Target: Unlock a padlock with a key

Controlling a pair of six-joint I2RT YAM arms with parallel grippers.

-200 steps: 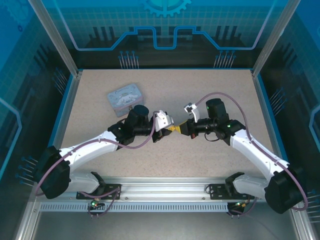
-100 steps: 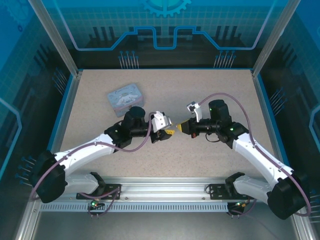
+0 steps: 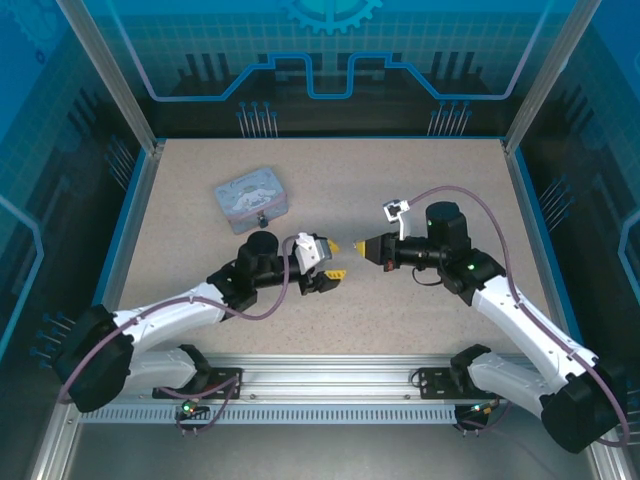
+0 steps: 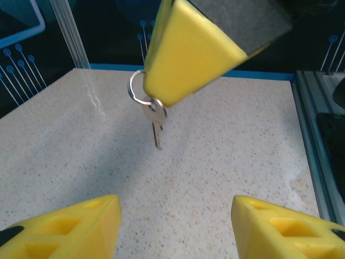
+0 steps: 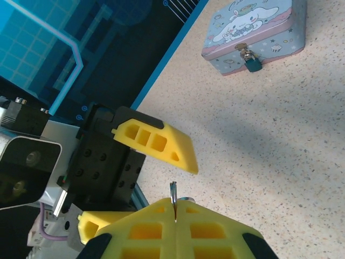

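Observation:
My left gripper will take the key's blade [image 4: 157,134] before my right gripper grips the key's head, as the key is hanging from its ring in my right gripper.
My right gripper [image 3: 361,250] is shut on the ring of the key [image 4: 156,123]. The small metal key hangs below its yellow fingertips [image 4: 186,54] above the table. In the right wrist view the ring's edge [image 5: 173,193] sticks up from between my closed pads. My left gripper [image 3: 334,259] faces it a short way to the left, open, with nothing between its fingers [image 4: 75,229]. The padlock [image 5: 252,62], dark teal with a metal shackle, hangs on the clasp of the pale blue tin [image 5: 253,27]. It also shows at the tin's front [image 3: 263,216], behind my left arm.
The cartoon-lid tin [image 3: 250,194] lies at the back left of the speckled table [image 3: 420,180]. Blue panels and aluminium posts [image 3: 115,90] wall the table in. A metal rail [image 3: 330,375] runs along the near edge by the arm bases.
My left gripper has opened, let go and drawn back to the left. My right gripper, still shut on the key, has shifted slightly right, so the two grippers now stand apart.

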